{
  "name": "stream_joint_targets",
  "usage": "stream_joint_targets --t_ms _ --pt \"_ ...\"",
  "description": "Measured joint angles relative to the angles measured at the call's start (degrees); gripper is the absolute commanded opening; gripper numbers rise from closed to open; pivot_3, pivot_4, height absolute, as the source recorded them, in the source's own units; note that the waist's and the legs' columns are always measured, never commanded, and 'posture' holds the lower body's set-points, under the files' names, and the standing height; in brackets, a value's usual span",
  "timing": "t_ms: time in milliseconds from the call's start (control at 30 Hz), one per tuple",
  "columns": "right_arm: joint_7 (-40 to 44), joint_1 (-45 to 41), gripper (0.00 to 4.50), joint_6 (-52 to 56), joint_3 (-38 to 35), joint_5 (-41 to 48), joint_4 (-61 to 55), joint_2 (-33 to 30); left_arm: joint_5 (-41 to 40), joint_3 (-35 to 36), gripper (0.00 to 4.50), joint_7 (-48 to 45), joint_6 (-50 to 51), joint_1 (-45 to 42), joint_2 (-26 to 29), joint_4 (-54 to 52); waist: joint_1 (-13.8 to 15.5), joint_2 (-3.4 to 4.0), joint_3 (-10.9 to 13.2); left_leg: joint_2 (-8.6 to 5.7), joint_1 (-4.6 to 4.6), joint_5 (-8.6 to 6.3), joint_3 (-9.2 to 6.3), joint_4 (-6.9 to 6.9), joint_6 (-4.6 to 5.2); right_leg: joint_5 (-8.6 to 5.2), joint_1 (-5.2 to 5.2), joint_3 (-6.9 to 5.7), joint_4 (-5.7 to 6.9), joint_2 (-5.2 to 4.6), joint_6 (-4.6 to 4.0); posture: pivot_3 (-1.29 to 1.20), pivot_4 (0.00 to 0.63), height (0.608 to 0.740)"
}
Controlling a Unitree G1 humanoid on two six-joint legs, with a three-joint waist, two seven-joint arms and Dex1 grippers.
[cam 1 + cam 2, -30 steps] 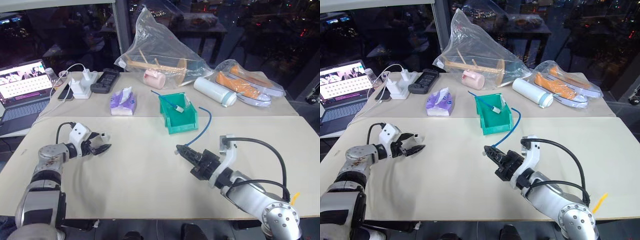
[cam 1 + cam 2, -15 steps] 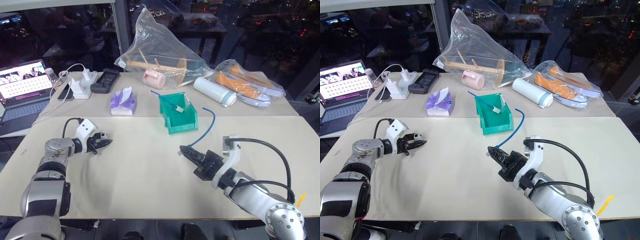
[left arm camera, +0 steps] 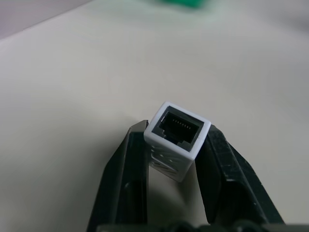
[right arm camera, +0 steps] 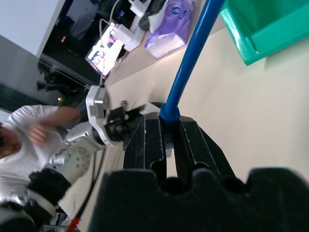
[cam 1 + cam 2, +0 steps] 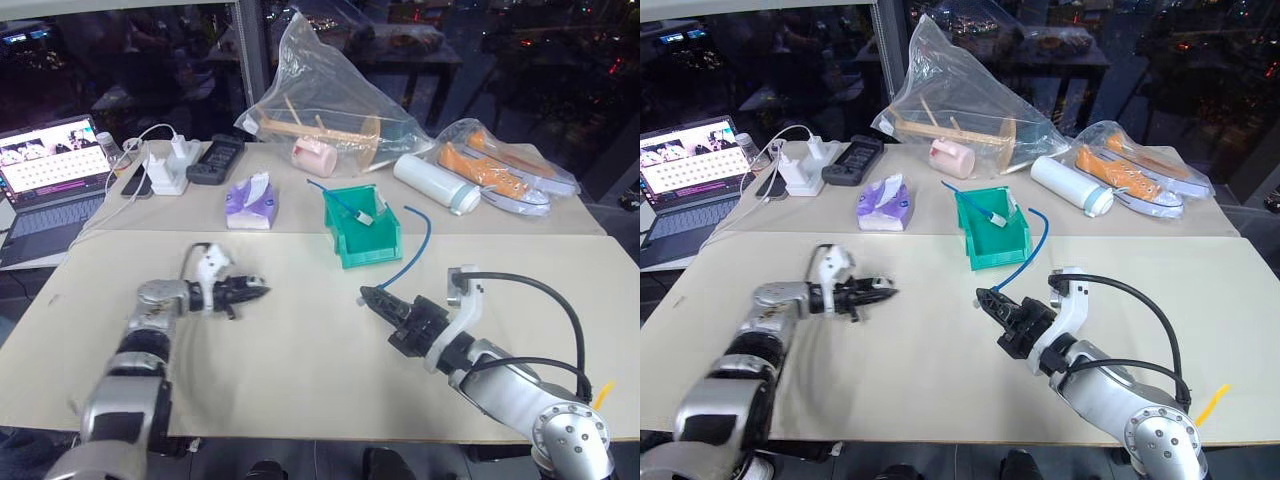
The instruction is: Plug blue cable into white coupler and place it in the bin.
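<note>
The white coupler sits crooked in my left fingers; next I set it down and grip it squarely by its flat sides [image 3: 167, 160] before plugging in.
My left gripper [image 5: 255, 292] hovers low over the table left of centre, shut on the white coupler [image 3: 177, 140], whose open socket faces back toward the wrist camera. My right gripper [image 5: 368, 297] is right of centre, pointing toward the left one and shut on the plug end of the blue cable [image 5: 418, 245]. The cable arcs up and back beside the bin [image 5: 372, 255]. This teal-green bin stands just past the table's middle and holds another blue-and-white cable piece. A gap of bare table separates the two grippers.
Along the far edge stand a laptop [image 5: 55, 160], a white power strip with chargers [image 5: 168, 170], a black remote [image 5: 215, 158], a purple tissue pack [image 5: 250, 203], clear bags [image 5: 320, 110], a pink mug [image 5: 312, 157] and a white bottle [image 5: 432, 183]. A person [image 4: 29, 140] is behind the left arm.
My left gripper has gone from open to shut and swung right toward the table's middle. The right gripper with the blue cable has stayed where it was.
</note>
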Motion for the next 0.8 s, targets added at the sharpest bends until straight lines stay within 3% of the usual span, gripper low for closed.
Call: stream_joint_targets --t_ms 100,233,467,700,767,800 --pt "-1.1 0.4 0.0 -0.8 -0.8 -0.5 0.0 0.2 0.0 -3.9 0.89 2.8 9.0 2.3 -3.6 -14.1 -0.5 0.0 0.0 0.0 -0.08 -0.02 -0.01 0.0 0.05 0.0 -0.05 0.0 -0.04 0.0 0.0 0.0 0.15 0.74" --pt "-3.0 2.2 0.0 -2.2 -2.2 -1.8 -0.3 0.5 0.8 -8.5 0.89 7.5 16.0 3.0 -6.5 -24.4 -1.0 0.0 0.0 0.0 -0.02 -0.04 -0.01 -0.02 0.06 0.0 -0.04 0.02 -0.05 0.01 0.0 0.0 0.15 0.74" --pt "-5.5 4.6 0.0 -4.0 -2.4 -4.1 -2.4 2.3 7.2 -17.3 0.89 16.3 21.4 6.2 -9.7 -31.5 -0.9 0.0 0.0 -0.02 0.09 -0.03 0.01 0.01 0.06 -0.01 0.0 0.08 -0.13 0.01 0.01 0.0 0.15 0.74" --pt "-6.2 5.5 0.0 -4.8 -2.5 -5.5 -2.8 2.9 7.4 -17.6 0.89 23.1 28.8 10.2 -11.8 -39.0 -0.6 0.0 0.0 -0.02 0.17 -0.03 0.01 0.01 0.06 -0.02 0.08 0.09 -0.16 0.01 0.01 0.0 0.15 0.74" --pt "-6.2 5.5 0.0 -4.9 -2.5 -5.6 -2.8 3.0 6.9 -17.5 1.89 24.3 31.1 11.0 -11.9 -40.7 -0.6 0.0 0.0 -0.02 0.18 -0.03 0.01 0.01 0.06 -0.02 0.08 0.08 -0.16 0.0 0.01 0.0 0.15 0.74" --pt "-6.2 5.5 0.0 -4.9 -2.5 -5.6 -2.8 3.0 6.5 -17.5 2.17 24.5 32.6 11.3 -12.0 -41.6 -0.6 0.0 0.0 -0.02 0.18 -0.03 0.01 0.01 0.06 -0.02 0.09 0.09 -0.16 0.01 0.01 0.0 0.15 0.74"
